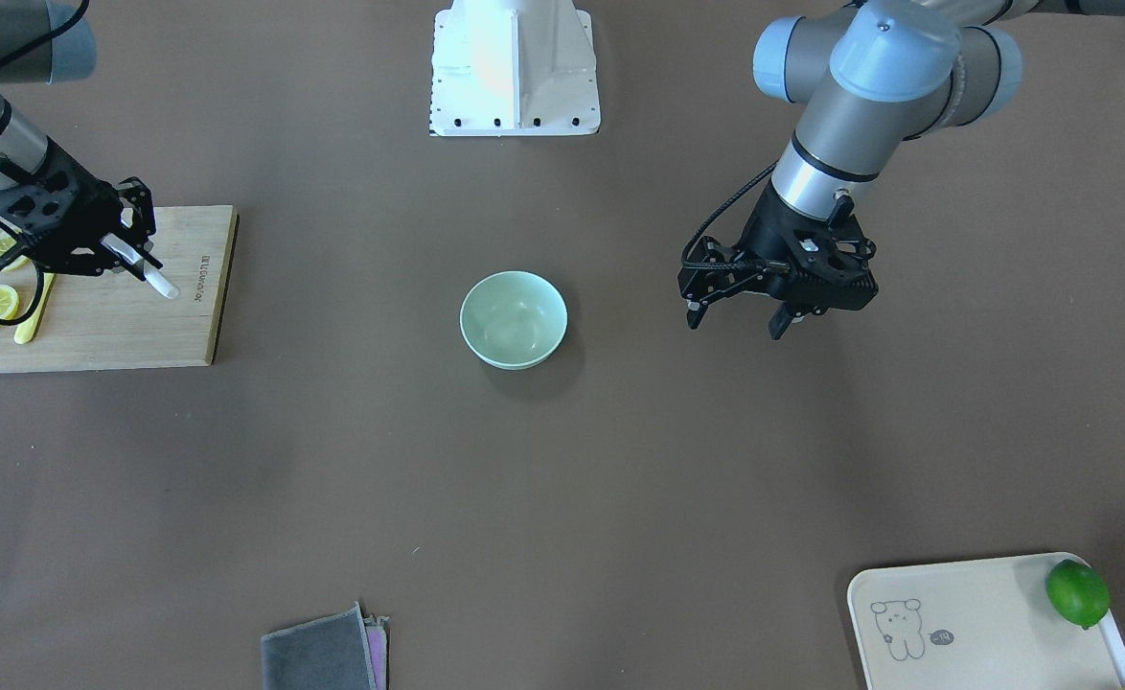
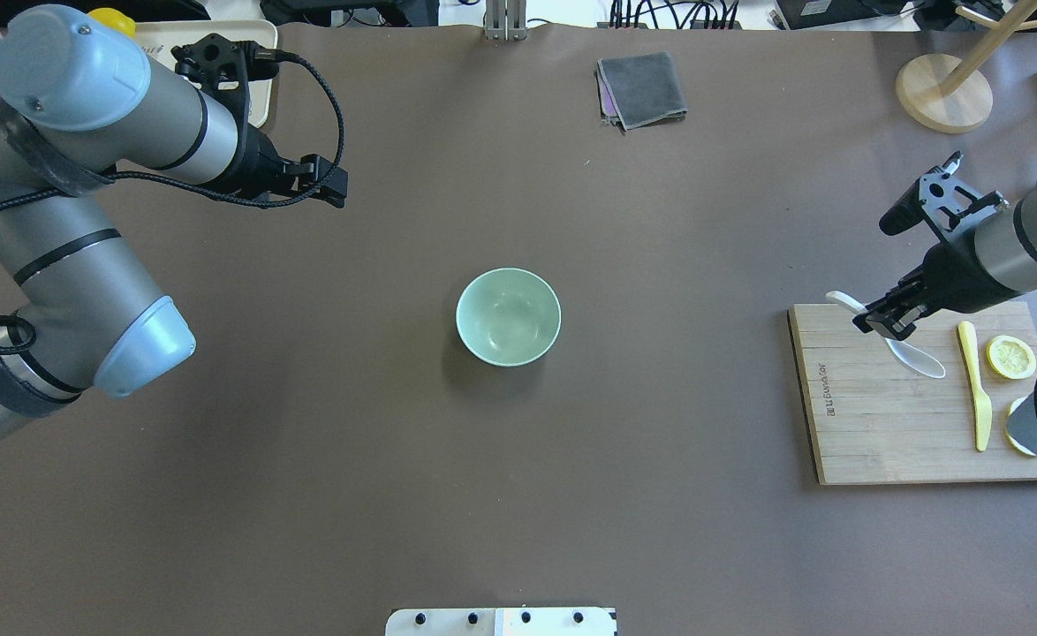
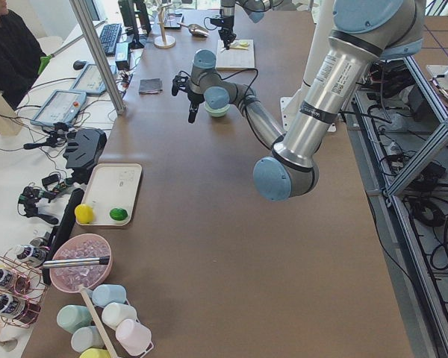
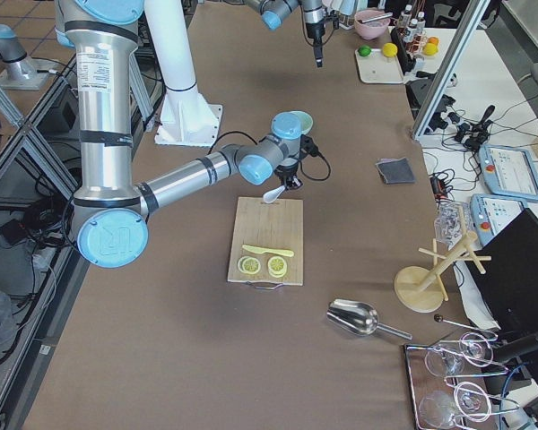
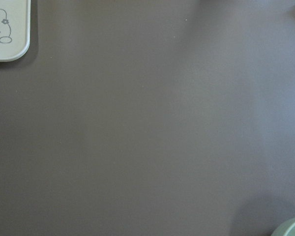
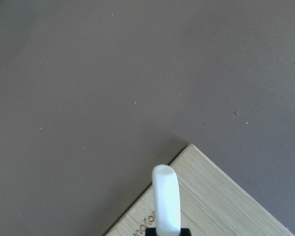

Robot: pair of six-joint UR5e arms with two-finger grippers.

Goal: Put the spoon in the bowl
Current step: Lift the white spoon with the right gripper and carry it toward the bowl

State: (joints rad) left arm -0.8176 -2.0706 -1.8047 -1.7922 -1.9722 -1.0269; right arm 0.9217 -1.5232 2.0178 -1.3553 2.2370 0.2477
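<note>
Next, I release the white spoon from my right gripper in the mint-green bowl (image 1: 516,343), its handle leaning on the bowl's far rim. The spoon is now over the cutting board.
The white spoon (image 2: 914,357) is held in my right gripper (image 2: 881,320), which is shut on its handle over the far left corner of the wooden cutting board (image 2: 881,424). The handle tip (image 6: 166,196) sticks out past the jaws in the right wrist view. The spoon also shows in the front view (image 1: 158,280). The mint-green bowl (image 2: 508,316) stands empty at the table's middle, well apart from the spoon; it also shows in the front view (image 1: 514,318). My left gripper (image 1: 737,321) is open and empty, hovering to the bowl's left.
A yellow knife (image 2: 973,384) and lemon slices (image 2: 1010,357) lie on the board. A folded grey cloth (image 2: 642,88) lies at the far edge. A cream tray (image 1: 965,623) with a lime (image 1: 1077,592) sits at the far left. A wooden stand (image 2: 942,93) is at the far right.
</note>
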